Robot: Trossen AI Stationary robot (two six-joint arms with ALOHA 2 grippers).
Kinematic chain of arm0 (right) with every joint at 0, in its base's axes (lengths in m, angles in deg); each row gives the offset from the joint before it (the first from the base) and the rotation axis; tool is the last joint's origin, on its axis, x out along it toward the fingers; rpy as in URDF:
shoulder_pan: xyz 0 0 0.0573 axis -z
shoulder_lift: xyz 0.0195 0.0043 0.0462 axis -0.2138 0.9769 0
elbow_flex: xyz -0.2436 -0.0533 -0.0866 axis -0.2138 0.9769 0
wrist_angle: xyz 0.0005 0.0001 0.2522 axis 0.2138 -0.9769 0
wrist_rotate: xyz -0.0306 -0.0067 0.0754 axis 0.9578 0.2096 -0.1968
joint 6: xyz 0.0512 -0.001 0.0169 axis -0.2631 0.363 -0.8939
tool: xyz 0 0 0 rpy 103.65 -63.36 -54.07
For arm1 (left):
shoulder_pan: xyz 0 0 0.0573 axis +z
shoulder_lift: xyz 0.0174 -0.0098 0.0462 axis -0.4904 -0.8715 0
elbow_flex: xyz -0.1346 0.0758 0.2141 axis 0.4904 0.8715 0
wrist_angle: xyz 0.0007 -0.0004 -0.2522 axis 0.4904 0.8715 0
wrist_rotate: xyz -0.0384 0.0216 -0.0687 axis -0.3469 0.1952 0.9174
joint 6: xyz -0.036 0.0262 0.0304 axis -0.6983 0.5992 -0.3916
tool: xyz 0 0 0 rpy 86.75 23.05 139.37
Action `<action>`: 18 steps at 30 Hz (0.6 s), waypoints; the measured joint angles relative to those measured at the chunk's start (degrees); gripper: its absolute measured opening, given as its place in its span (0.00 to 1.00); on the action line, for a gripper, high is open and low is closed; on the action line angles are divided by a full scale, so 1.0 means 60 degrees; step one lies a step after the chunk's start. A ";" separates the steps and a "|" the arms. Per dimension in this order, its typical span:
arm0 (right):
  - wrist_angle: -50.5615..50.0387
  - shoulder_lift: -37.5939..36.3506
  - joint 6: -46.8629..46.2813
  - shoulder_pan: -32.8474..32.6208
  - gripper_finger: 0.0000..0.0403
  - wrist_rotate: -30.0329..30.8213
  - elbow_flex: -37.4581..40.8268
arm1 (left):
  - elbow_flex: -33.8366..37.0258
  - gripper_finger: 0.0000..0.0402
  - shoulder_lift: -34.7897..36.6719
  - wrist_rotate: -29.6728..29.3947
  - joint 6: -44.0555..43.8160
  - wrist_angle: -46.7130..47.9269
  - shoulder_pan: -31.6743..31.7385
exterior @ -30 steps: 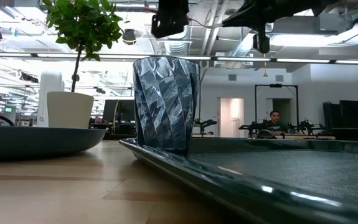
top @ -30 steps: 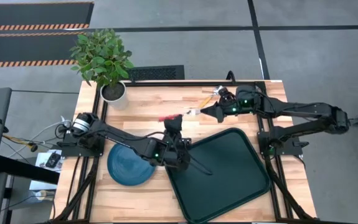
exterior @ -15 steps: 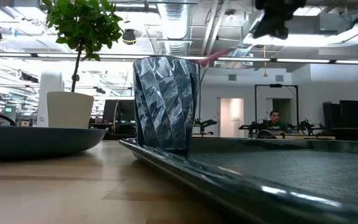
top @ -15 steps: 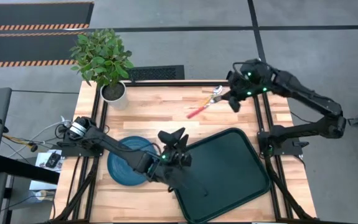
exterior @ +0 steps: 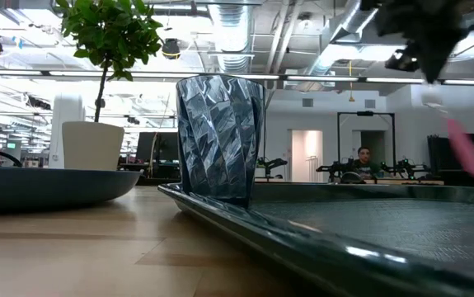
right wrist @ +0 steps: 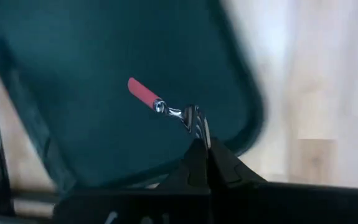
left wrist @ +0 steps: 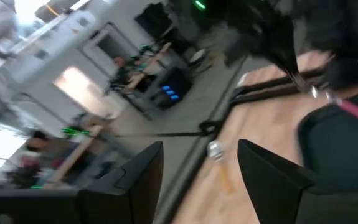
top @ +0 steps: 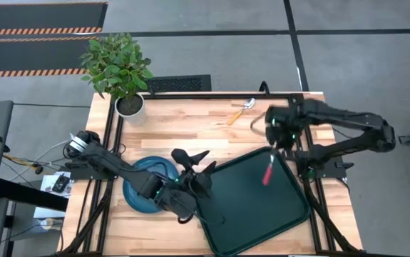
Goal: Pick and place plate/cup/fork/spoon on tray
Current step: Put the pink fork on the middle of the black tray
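Observation:
Next, I set the red-handled fork on the open middle of the dark green tray [top: 266, 197] [right wrist: 110, 59] with my right gripper.
The dark green tray [top: 254, 203] lies at the table's near right. The teal plate [top: 139, 191] lies on the table left of it. The cup [exterior: 220, 136] stands upright on the tray's edge in the low view; in the high view my left arm hides it. The orange-handled spoon [top: 239, 113] lies on the far table. My right gripper [top: 276, 141] is shut on the red-handled fork [top: 268, 173] over the tray's far right corner. My left gripper [top: 190, 158] is open and empty above the tray's left corner. My right gripper pinches the fork's silver head end [right wrist: 195, 122] between its two shut fingers, coming from above. The red handle [right wrist: 142, 93] slants down and away below the fingers. The fork hangs clear above the tray [right wrist: 91, 74], handle lowest [exterior: 467, 153].
A potted plant in a white pot [top: 128, 106] stands at the table's far left corner. A black frame rail [top: 297, 143] runs along the table's right side, beside the tray. People and desks show in the room beyond the table.
My right gripper has carried the fork from over the table's far middle toward the right edge, then toward the near edge, to over the tray's far right corner. The fork has swung from about level to hanging handle-down. My left gripper has drawn back toward the near edge.

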 joint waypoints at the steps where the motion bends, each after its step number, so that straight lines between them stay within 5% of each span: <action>1: 0.0009 0.0002 -0.0053 -0.0408 0.00 -0.0023 0.0178 | 0.0000 0.50 0.0103 0.0223 -0.0205 0.0007 -0.0002; 11: 0.0567 0.1130 -0.1204 -0.4468 0.00 -0.0478 0.0147 | 0.0000 0.50 0.0654 0.1712 -0.1864 0.0610 0.0011; 18: 0.0738 0.3058 -0.0623 -0.5389 0.01 -0.0542 -0.0193 | 0.0000 0.50 0.0654 0.1757 -0.2491 0.1157 0.0031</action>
